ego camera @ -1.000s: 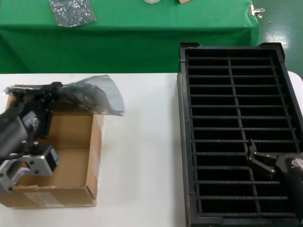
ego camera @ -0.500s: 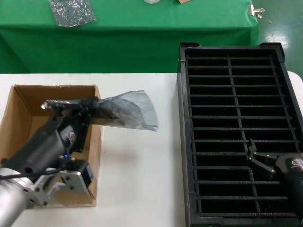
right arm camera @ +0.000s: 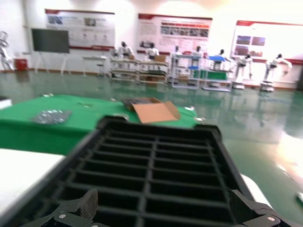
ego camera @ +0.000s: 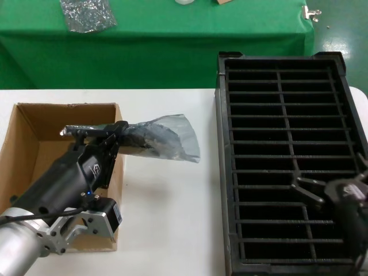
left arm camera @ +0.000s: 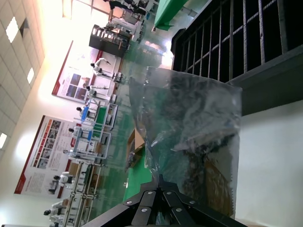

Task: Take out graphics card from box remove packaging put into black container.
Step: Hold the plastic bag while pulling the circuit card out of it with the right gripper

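My right gripper is going to close on the near corner of the loose end (ego camera: 194, 157) of the grey bag, where it sticks out toward the black container.
My left gripper (ego camera: 119, 129) (left arm camera: 161, 178) is shut on one end of the packaging (ego camera: 165, 138) (left arm camera: 194, 132), a grey translucent bag held in the air over the right wall of the box (ego camera: 34, 115). A dark shape inside the bag is the graphics card (left arm camera: 203, 142); its bracket cannot be made out. The bag sticks out toward the black container (ego camera: 221, 144) (right arm camera: 156, 142) and hangs above the white table between the two. My right gripper (ego camera: 322, 192) (right arm camera: 165, 210) hovers open over the near slots of the container with nothing between its fingers.
A green-covered table runs along the back, with a small silvery bag (ego camera: 86, 14) at its left and a metal clip (ego camera: 312, 12) at its right. An open cardboard (right arm camera: 154, 111) box lies left of the container. White table (ego camera: 172, 218) separates box and container.
My left gripper has carried the bag to the right, toward the container. The right gripper has shifted slightly over the slots.
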### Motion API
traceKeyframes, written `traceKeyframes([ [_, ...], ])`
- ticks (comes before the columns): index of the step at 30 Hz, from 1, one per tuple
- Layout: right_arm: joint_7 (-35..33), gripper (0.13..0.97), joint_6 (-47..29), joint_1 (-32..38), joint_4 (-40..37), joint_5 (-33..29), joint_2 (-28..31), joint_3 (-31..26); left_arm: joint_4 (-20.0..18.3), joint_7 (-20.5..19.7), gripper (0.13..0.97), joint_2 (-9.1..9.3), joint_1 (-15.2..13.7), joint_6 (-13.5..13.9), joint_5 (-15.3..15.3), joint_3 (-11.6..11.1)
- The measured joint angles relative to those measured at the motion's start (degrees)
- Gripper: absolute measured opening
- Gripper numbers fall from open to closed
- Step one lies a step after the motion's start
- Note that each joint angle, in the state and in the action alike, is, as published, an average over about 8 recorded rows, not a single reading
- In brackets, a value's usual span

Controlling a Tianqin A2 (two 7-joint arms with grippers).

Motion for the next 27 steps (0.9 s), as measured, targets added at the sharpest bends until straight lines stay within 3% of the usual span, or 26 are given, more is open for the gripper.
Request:
traceKeyframes([
  [13, -0.1, 0.919, 4.2, 8.1, 4.8, 4.9, 6.0, -17.2, 0.0, 0.0, 0.139, 0.00, 0.0, 0.0, 0.0, 0.0],
  [17, -2.9, 0.919, 7.6, 12.2, 5.5, 10.4, 10.5, -24.4, 0.0, 0.0, 0.139, 0.00, 0.0, 0.0, 0.0, 0.0],
  [27, -10.8, 0.786, 15.2, 23.4, 6.4, 26.2, 18.9, -39.9, 0.0, 0.0, 0.139, 0.00, 0.0, 0.0, 0.0, 0.0],
])
